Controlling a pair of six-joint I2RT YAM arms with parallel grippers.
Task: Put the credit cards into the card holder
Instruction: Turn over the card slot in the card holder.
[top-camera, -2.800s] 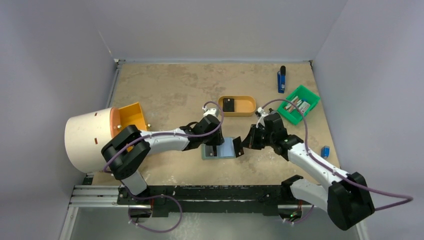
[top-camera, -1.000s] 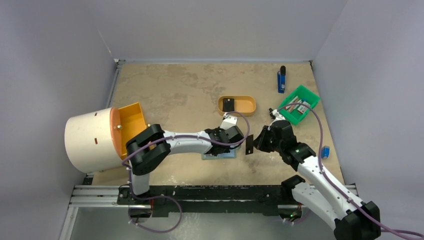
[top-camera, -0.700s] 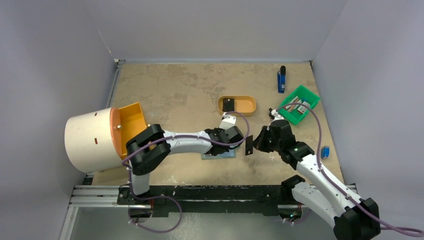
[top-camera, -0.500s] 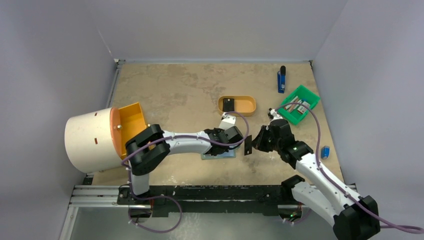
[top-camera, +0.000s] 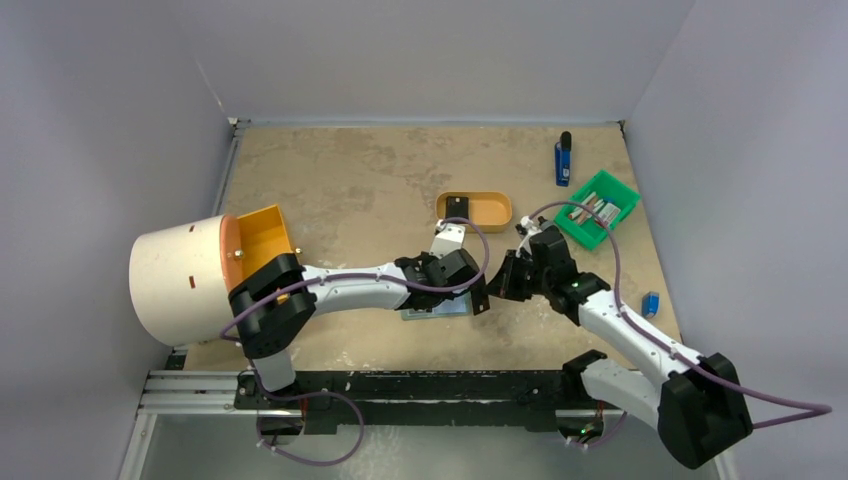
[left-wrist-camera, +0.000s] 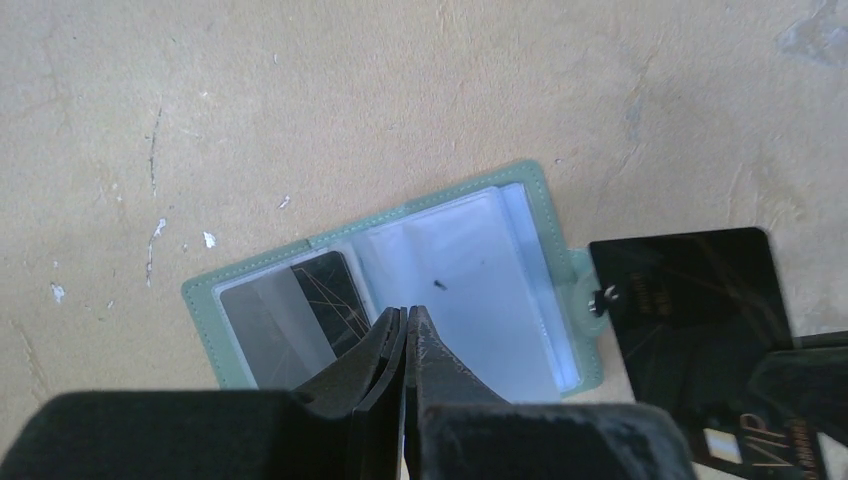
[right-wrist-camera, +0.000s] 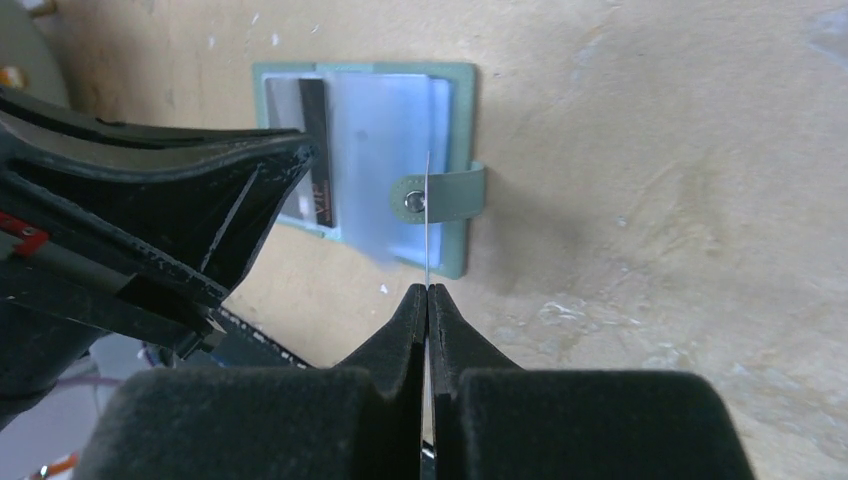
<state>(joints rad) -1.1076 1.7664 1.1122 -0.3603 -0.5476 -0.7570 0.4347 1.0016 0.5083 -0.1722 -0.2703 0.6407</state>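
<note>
My left gripper needs to take the clear sleeve, which lies flat toward the snap tab, and flip it over the filled pocket (left-wrist-camera: 290, 325) before the card goes in.
The sage-green card holder (top-camera: 436, 311) lies open on the table, its clear sleeves (left-wrist-camera: 470, 270) facing up and its snap tab (right-wrist-camera: 450, 193) pointing toward the right arm. One black card (left-wrist-camera: 325, 295) sits in its left pocket. My left gripper (left-wrist-camera: 407, 312) is shut, tips over the holder's middle fold. My right gripper (right-wrist-camera: 428, 290) is shut on a black credit card (left-wrist-camera: 690, 300), held on edge just beside the snap tab. Another black card (top-camera: 457, 209) lies in the tan oval tray (top-camera: 500, 212).
A green bin (top-camera: 597, 208) with small items and a blue pen-like item (top-camera: 563, 160) are at the back right. A small blue object (top-camera: 651, 302) lies at the right edge. A cream cylinder (top-camera: 180, 280) with an orange scoop (top-camera: 262, 235) stands at the left.
My right gripper has carried the black card left, up to the holder's snap tab. My left gripper has closed over the holder, its wrist shifted slightly left.
</note>
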